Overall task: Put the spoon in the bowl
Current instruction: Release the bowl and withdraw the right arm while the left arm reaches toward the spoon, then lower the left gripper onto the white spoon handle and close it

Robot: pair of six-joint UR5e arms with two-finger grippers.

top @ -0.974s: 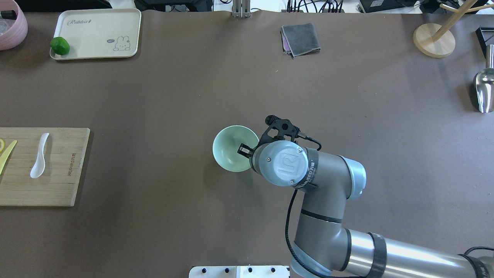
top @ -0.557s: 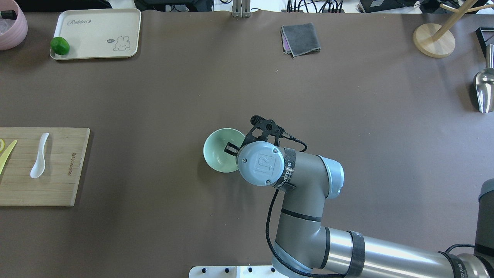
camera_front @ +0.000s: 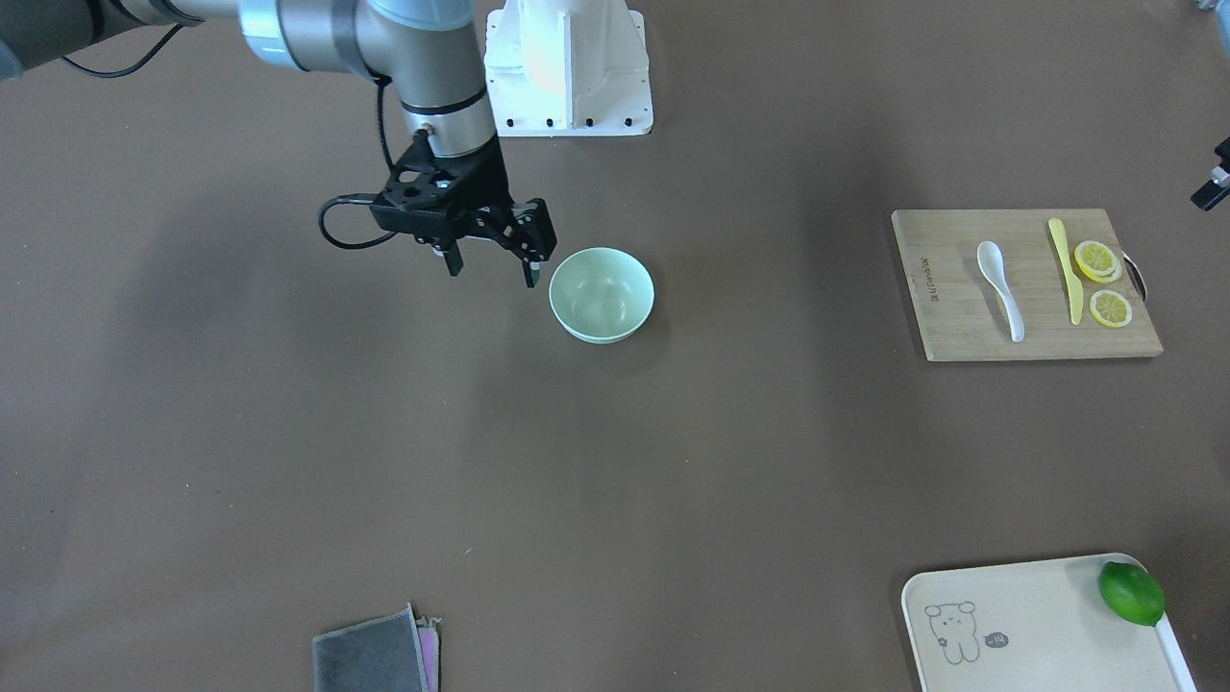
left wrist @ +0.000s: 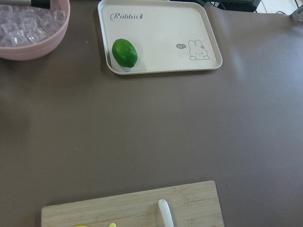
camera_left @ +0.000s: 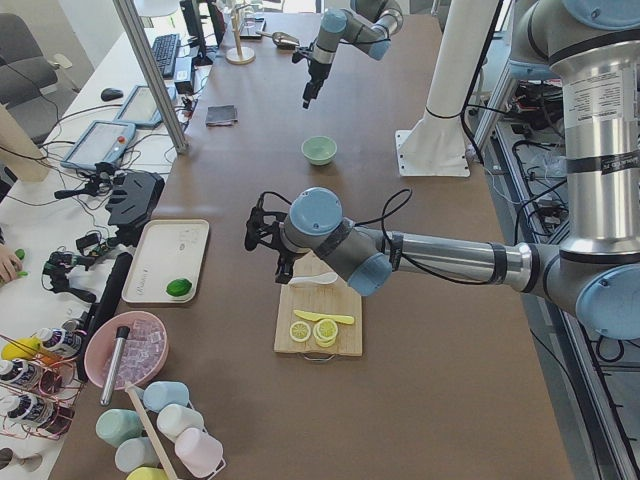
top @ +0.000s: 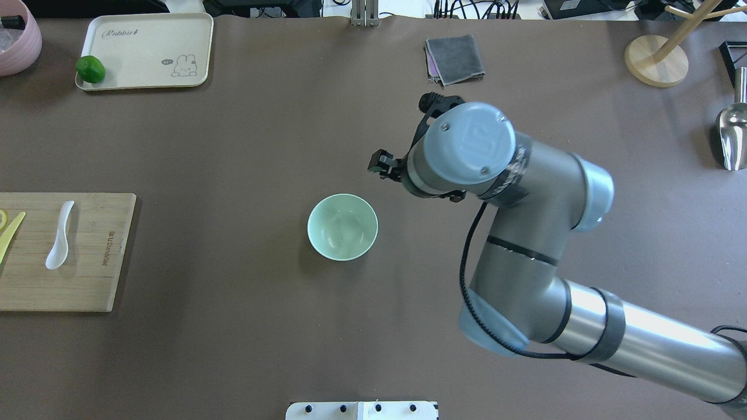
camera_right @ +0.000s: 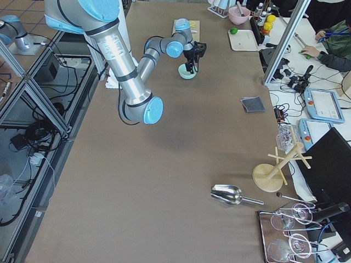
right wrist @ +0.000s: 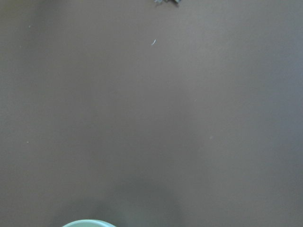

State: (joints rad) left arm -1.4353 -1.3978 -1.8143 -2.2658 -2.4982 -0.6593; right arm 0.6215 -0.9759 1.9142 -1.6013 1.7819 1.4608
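The white spoon on the cutting board is next for my left gripper, which should go there and close on the middle of the spoon's handle (camera_front: pixel 1011 310) (left wrist: pixel 168 222).
The pale mint-green bowl (top: pixel 342 227) stands upright and empty on the brown table near its middle; it also shows in the front view (camera_front: pixel 602 294). The white spoon (top: pixel 60 236) lies on a wooden cutting board (top: pixel 87 274) at the left edge, also seen in the front view (camera_front: pixel 999 276) and the left wrist view (left wrist: pixel 165 213). My right gripper (camera_front: pixel 491 274) is open and empty, raised beside the bowl and clear of its rim. My left gripper (camera_left: pixel 264 232) hovers over the table beside the board's far end; it is open.
A yellow plastic knife (camera_front: pixel 1065 269) and lemon slices (camera_front: pixel 1096 260) share the board. A cream tray (top: pixel 146 49) with a lime (top: pixel 90 69) and a pink ice bowl (left wrist: pixel 28 23) sit at the far left. A grey cloth (top: pixel 455 58), wooden stand (top: pixel 656 61) and metal scoop (top: pixel 732 137) lie far right.
My right gripper first slid the bowl a little left with a finger inside its rim. It has since let go, risen and moved slightly aside. The bowl stays put.
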